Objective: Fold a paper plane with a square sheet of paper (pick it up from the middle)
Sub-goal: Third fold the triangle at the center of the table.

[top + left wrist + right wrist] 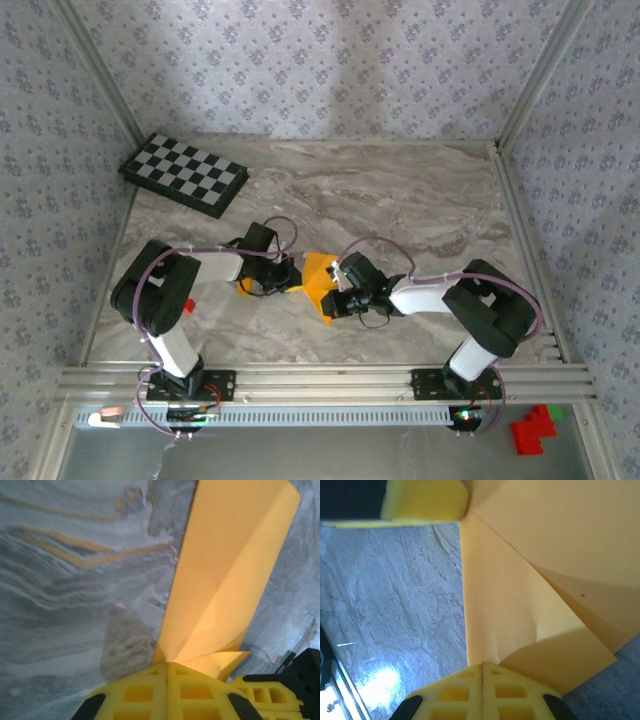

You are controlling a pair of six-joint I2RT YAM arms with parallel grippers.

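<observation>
The flap's loose edge gapes off the sheet while my right gripper pinches the flap's folded edge, so I need to open it and pinch closer to the flap's loose corner (604, 660).
The square sheet of paper (318, 283), orange-yellow and folded into a narrower creased shape, is held between the two arms over the middle of the marble table. My left gripper (292, 277) pinches its left end. In the left wrist view the yellow fingertips (167, 664) are closed together on the paper (225, 570), which fans away in creased layers. My right gripper (337, 297) grips the other end. Its yellow tips (482, 666) are shut on a folded edge of the paper (520, 580). A finger of the left gripper (425, 500) shows at the top left of the right wrist view.
A black-and-white checkered board (184, 174) lies at the table's far left. Patterned walls close in the table on three sides. An aluminium rail (320, 380) runs along the near edge. Red blocks (530, 430) sit beyond the rail at the lower right.
</observation>
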